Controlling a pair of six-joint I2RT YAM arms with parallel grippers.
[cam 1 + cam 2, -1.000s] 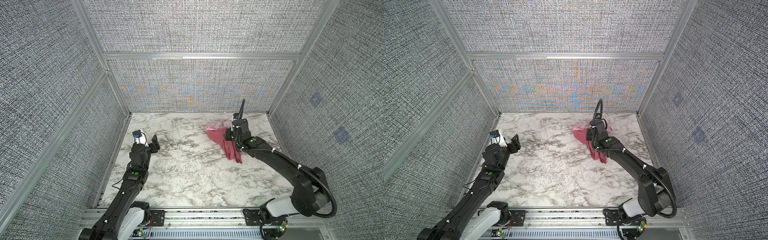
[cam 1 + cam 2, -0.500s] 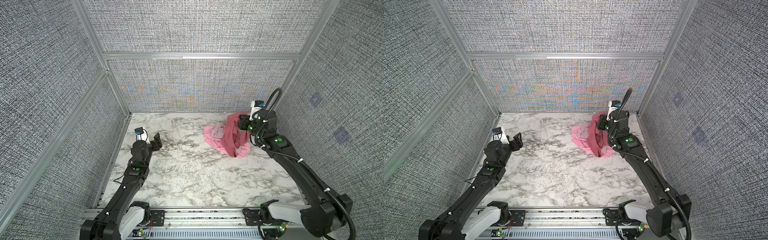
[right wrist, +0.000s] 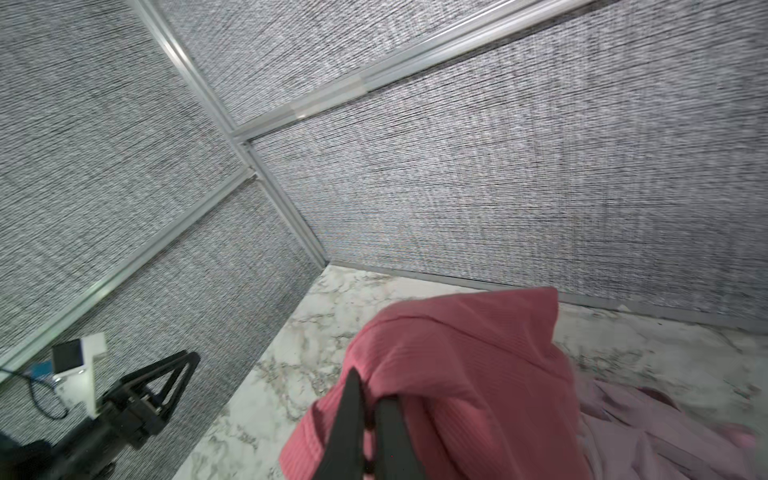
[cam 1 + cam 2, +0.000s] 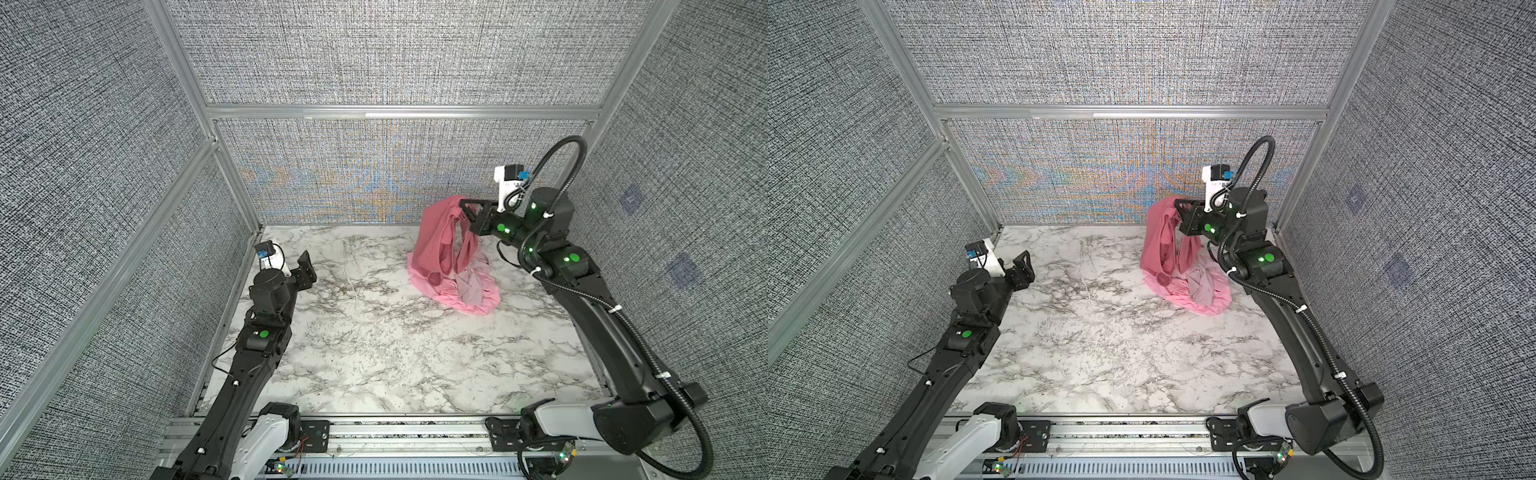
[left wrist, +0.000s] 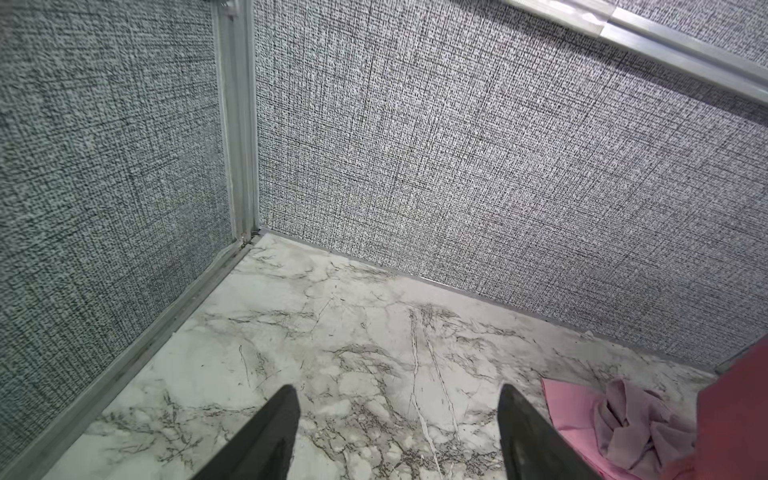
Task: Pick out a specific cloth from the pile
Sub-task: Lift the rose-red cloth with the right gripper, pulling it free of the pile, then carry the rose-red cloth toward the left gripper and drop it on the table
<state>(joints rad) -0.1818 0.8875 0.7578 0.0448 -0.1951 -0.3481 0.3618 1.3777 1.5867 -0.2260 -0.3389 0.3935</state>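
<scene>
I will let go of the dusty rose-red cloth with my right gripper on the bare marble [image 4: 323,313] close beside my left gripper.
The dusty rose-red cloth [image 4: 434,239] [image 4: 1156,232] [image 3: 457,361] hangs at the back right, pinched at its top by my right gripper [image 4: 463,206] [image 4: 1179,206] [image 3: 370,388], which is shut on it. Its lower folds reach down onto the pile. There a bright pink cloth [image 4: 451,299] [image 4: 1210,306] [image 5: 569,403] lies flat with a crumpled greyish-mauve cloth [image 4: 471,287] [image 4: 1200,287] [image 5: 631,424] on top. My left gripper [image 4: 306,266] [image 4: 1022,266] [image 5: 397,390] hovers open over bare marble at the far left, holding nothing.
The marble tabletop [image 4: 374,332] is boxed in by grey fabric walls with aluminium posts [image 4: 232,174]. The pile sits near the back wall and the right arm's wrist [image 4: 557,257]. A metal rail [image 4: 374,432] runs along the front edge.
My right gripper has risen and swung back to the right, pulling the rose-red cloth up off the pile. The left arm has shifted slightly with its jaws still open.
</scene>
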